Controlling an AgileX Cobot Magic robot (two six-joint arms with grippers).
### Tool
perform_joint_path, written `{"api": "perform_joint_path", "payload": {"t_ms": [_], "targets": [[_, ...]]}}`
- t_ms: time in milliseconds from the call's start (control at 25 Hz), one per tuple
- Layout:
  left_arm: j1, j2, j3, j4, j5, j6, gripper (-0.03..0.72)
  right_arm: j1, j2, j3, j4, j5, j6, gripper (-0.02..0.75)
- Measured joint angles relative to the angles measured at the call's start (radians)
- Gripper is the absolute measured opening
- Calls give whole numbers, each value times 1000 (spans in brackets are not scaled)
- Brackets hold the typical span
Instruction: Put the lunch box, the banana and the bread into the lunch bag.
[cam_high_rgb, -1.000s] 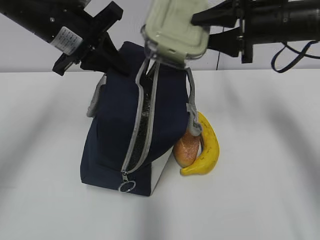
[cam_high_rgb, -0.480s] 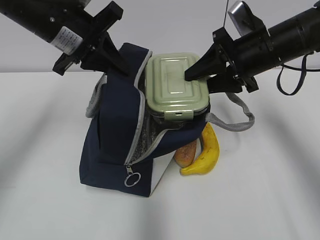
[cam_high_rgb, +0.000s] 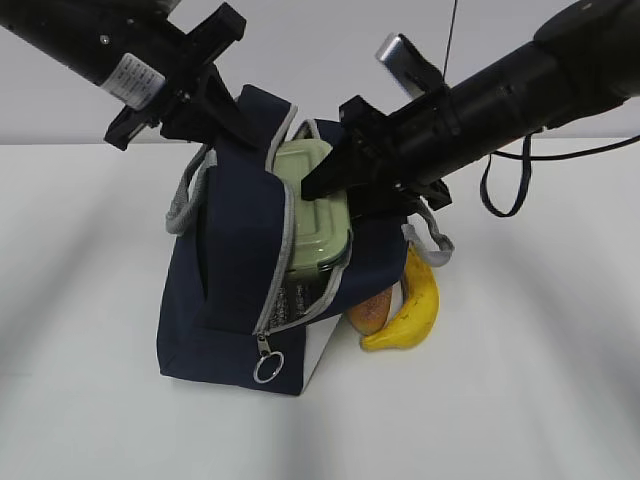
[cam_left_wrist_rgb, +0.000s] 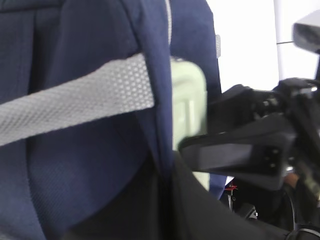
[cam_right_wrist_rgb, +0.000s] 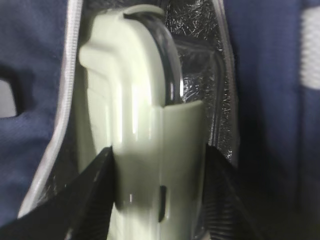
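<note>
Next, my right gripper lets go of the lunch box, now on edge partly inside the opening, deep (cam_high_rgb: 287, 267) between the open zipper edges, down in the silver lining of the bag.
The navy lunch bag (cam_high_rgb: 225, 270) stands on the table with its zipper open. My left gripper (cam_high_rgb: 232, 122) is shut on the bag's upper rim (cam_left_wrist_rgb: 162, 125) and holds that side up. The green-lidded lunch box (cam_high_rgb: 312, 215) is turned on edge and sits partly inside the opening, against the silver lining (cam_right_wrist_rgb: 200, 30). My right gripper (cam_high_rgb: 335, 178) is shut on the lunch box (cam_right_wrist_rgb: 130, 100), one finger on each side. The banana (cam_high_rgb: 417, 305) and the bread (cam_high_rgb: 372, 310) lie on the table against the bag's right side.
A grey handle (cam_high_rgb: 185, 205) hangs on the bag's left, and another handle (cam_high_rgb: 432, 240) droops over the banana. The zipper's ring pull (cam_high_rgb: 267, 367) hangs at the bag's lower front. White table (cam_high_rgb: 520, 390) surrounds the bag.
My right gripper brought the lunch box down from above the bag, turned it on edge and pushed it into the opening. The opening spread wider. My left gripper kept its hold.
</note>
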Motion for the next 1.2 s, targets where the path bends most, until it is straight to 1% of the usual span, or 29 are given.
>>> {"api": "perform_joint_path", "payload": {"t_ms": [160, 360, 600, 1000, 1200], "targets": [[0, 0, 0, 15, -1, 0, -3, 27, 54, 0, 57, -46, 0, 361], [0, 0, 0, 40, 3, 0, -3, 30, 132, -4, 134, -84, -2, 361], [0, 0, 0, 47, 6, 0, -3, 49, 221, -56, 185, -116, -14, 361], [0, 1, 0, 51, 7, 0, -3, 84, 290, -93, 197, -148, -17, 361], [0, 2, 0, 51, 8, 0, -3, 90, 291, -99, 175, -156, -17, 375]]}}
